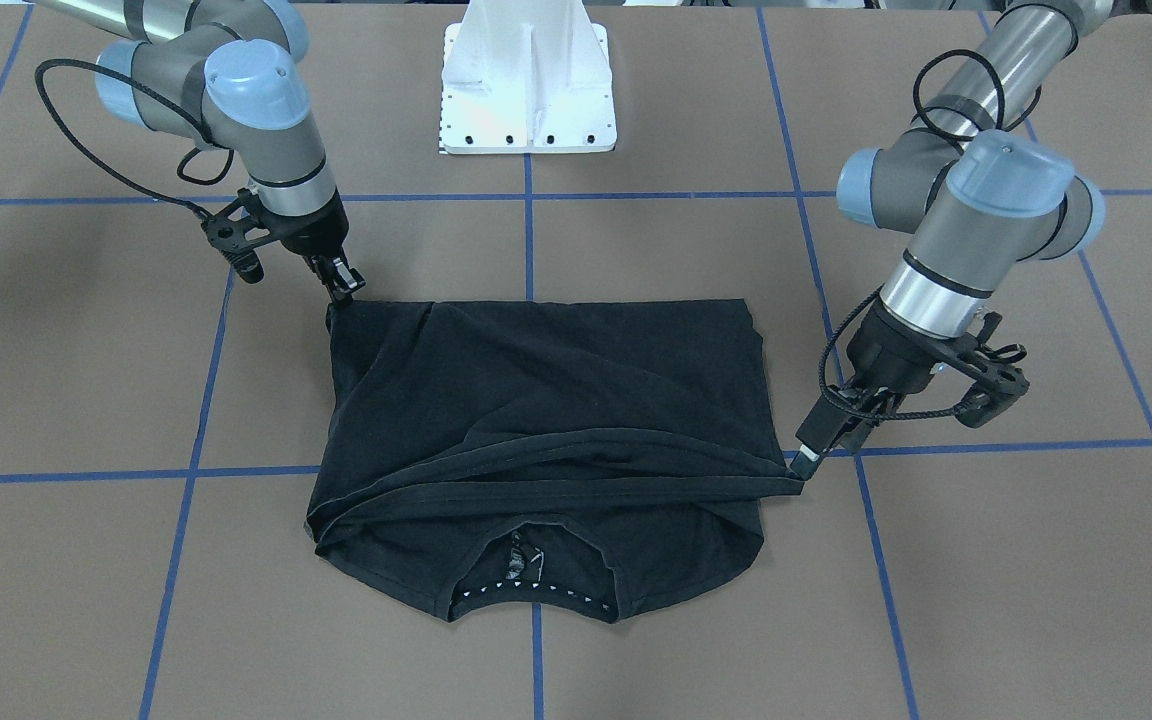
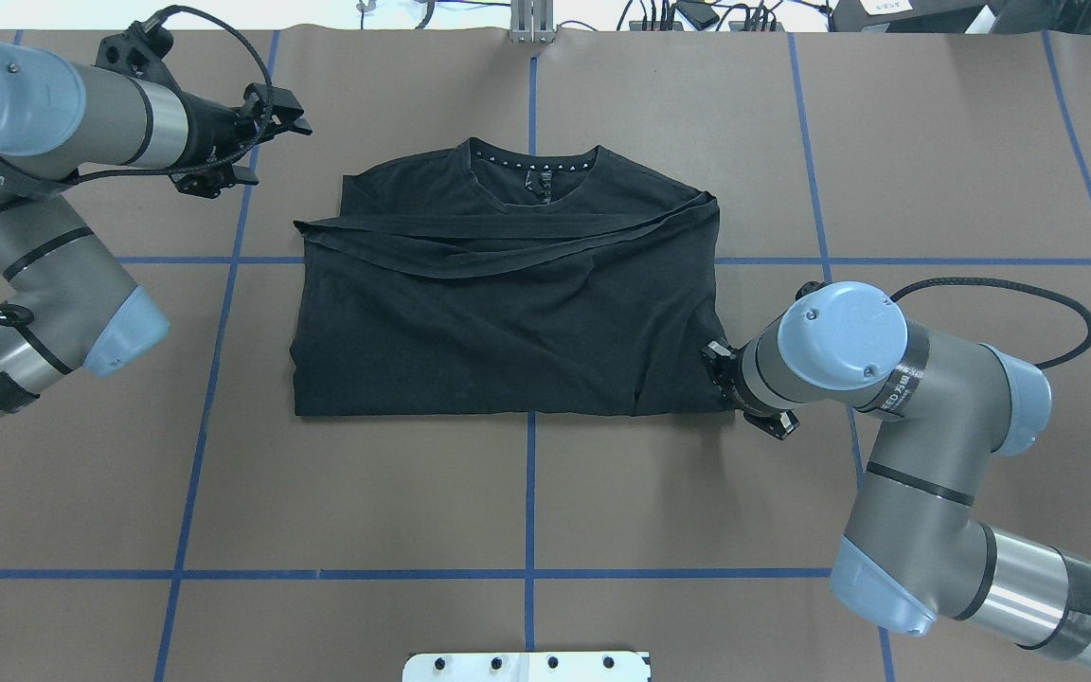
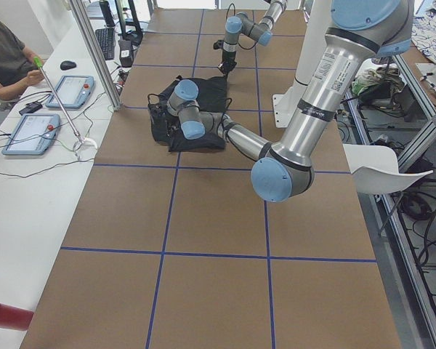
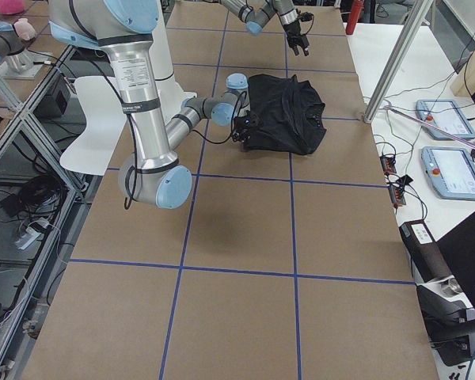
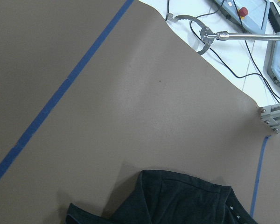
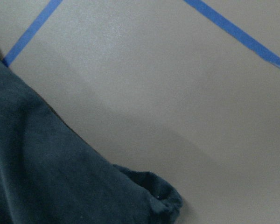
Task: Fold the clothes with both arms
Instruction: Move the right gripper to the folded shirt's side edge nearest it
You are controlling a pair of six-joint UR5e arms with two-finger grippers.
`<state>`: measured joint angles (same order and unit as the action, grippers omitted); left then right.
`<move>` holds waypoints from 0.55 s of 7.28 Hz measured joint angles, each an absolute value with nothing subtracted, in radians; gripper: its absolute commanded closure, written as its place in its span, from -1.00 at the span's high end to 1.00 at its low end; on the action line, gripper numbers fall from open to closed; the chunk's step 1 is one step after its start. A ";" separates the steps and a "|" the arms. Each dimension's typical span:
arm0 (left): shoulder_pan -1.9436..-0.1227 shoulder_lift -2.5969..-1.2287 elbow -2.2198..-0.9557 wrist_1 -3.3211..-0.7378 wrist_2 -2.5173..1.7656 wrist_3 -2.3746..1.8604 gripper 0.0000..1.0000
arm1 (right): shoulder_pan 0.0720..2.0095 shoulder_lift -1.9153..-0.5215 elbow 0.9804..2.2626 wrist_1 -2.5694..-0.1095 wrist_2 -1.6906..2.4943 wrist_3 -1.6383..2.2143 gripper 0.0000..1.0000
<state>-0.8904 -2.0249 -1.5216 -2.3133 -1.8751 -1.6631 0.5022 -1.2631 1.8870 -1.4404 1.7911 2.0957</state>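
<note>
The robot's right gripper should release the corner of the black T-shirt on the brown mat (image 1: 381, 112) just beside the white mounting pedestal.
The black T-shirt (image 1: 556, 400) (image 2: 508, 322) lies mid-table with its bottom folded up over the chest. The hem (image 2: 508, 232) runs just below the collar (image 2: 531, 161). My right gripper (image 1: 344, 288) sits low at the near corner of the fold, shut on that bunched corner (image 6: 165, 205). In the overhead view the right gripper's fingers show at the shirt's corner, just left of the blue wrist (image 2: 754, 374) cap. My left gripper (image 1: 804, 458) (image 2: 295, 112) hangs raised beside the far hem corner (image 1: 794, 484). Its fingers look apart and hold nothing. The left wrist view shows only the collar end of the shirt (image 5: 177, 200).
The white mounting pedestal (image 1: 528, 90) stands at the robot's edge of the brown mat, which is crossed by blue tape lines (image 2: 531, 493). Beyond the far edge are a metal post (image 3: 94, 51), control tablets (image 3: 71, 91) and a seated person (image 3: 3, 54).
</note>
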 measured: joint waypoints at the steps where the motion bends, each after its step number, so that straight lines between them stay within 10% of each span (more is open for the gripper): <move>1: -0.891 -2.025 -1.522 -2.313 -1.875 -1.662 1.00 | 0.508 -1.262 1.890 -1.440 1.800 2.092 -1.00; 4: -0.893 -2.024 -1.528 -2.312 -1.875 -1.661 1.00 | 0.549 -1.284 1.924 -1.445 1.882 2.073 -1.00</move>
